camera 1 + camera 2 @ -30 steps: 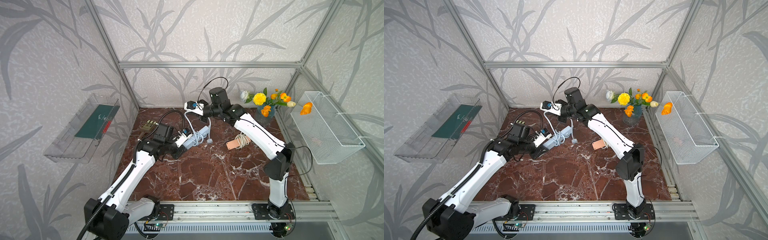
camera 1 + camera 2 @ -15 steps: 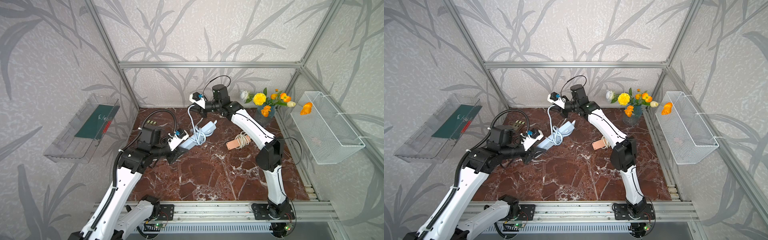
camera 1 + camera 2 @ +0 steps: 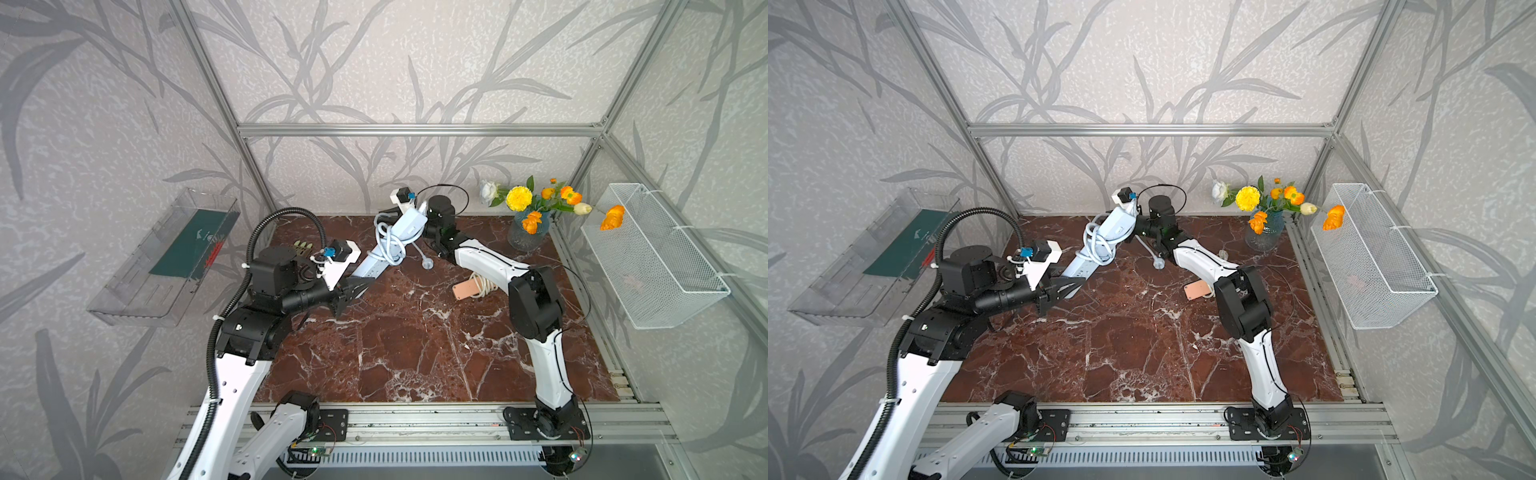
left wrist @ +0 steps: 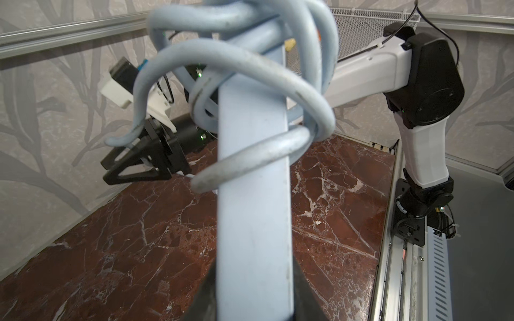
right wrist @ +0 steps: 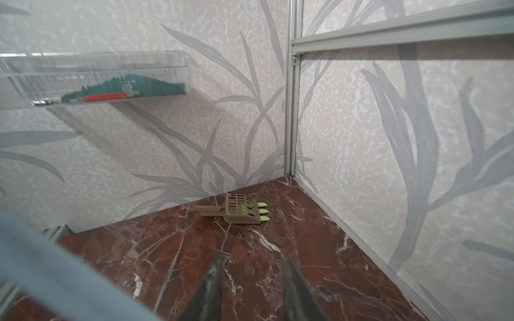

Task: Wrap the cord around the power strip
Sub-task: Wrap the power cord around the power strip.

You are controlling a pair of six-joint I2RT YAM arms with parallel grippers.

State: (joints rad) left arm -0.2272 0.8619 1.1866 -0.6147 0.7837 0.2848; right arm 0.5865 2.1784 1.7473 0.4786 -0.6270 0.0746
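Observation:
I can see the cord's tail comes off on the power strip's far side, where my open right gripper is, so next I should close that gripper on the tail there [image 3: 422, 256].
A pale blue power strip [image 3: 409, 222] [image 3: 1119, 226] hangs slanted above the marble table. My left gripper [image 3: 357, 286] [image 4: 254, 291] is shut on its lower end. The matching cord [image 3: 384, 239] [image 4: 267, 69] is looped loosely round the strip's middle [image 4: 250, 194]. The cord's tail runs down to the plug [image 3: 427, 263] [image 3: 1158, 263], which lies on the table. My right gripper [image 4: 105, 171] [image 5: 250, 261] stands open beside the strip's upper end, with only table showing between its fingers. In the top left view its fingers show left of the strip.
A beige slotted scoop [image 5: 240, 212] [image 3: 303, 247] lies by the back left corner. A pink object with a coiled cord [image 3: 467, 286] sits under the right arm. A flower vase [image 3: 528, 232] stands at the back right. A wire basket [image 3: 648, 257] and a clear shelf [image 3: 166, 257] hang on the walls.
The left arm has drawn back and raised the strip off the table. The right gripper has gone from shut to open beside the strip's upper end.

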